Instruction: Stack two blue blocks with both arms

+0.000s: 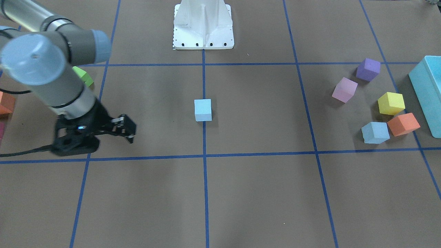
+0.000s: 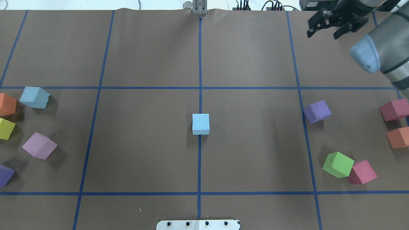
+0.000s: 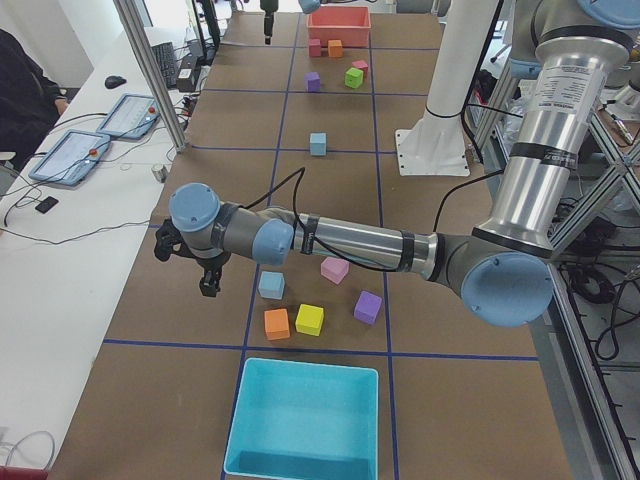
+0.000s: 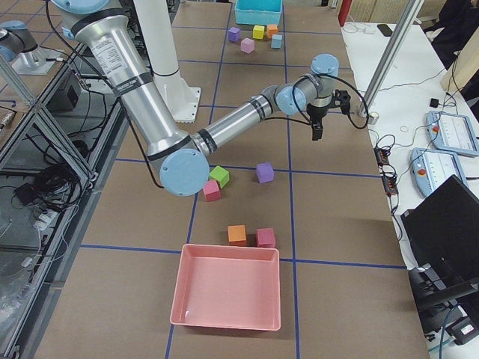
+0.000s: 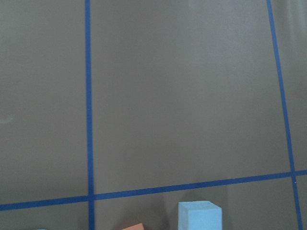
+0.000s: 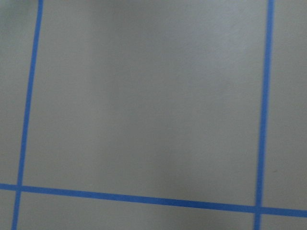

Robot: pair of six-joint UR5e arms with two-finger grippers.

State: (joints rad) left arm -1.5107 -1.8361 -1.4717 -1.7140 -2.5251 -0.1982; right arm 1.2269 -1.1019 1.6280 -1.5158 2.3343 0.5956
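The blue block beside the orange cube should be next for my left gripper, which will go to it and take hold of the blue block's sides [image 1: 375,132] [image 5: 200,215].
One pale blue block [image 1: 203,110] sits alone at the table's centre, on the middle grid line; it also shows in the overhead view [image 2: 201,124]. The second blue block [image 1: 375,132] [image 2: 34,97] lies on my left side, next to an orange cube [image 1: 403,124]. It shows at the bottom edge of the left wrist view [image 5: 199,216]. My right gripper [image 1: 125,130] [image 2: 322,32] is open and empty, high over bare table on the far right side. My left gripper [image 3: 185,270] hangs near the second blue block; it is open.
Yellow [image 1: 391,103], pink [image 1: 344,89] and purple [image 1: 368,69] cubes lie near the second blue block, beside a turquoise box [image 1: 429,93]. Purple [image 2: 317,111], green [image 2: 338,164], magenta and orange cubes lie on the right side, near a pink tray [image 4: 228,288]. White pedestal [image 1: 203,24] stands at the back.
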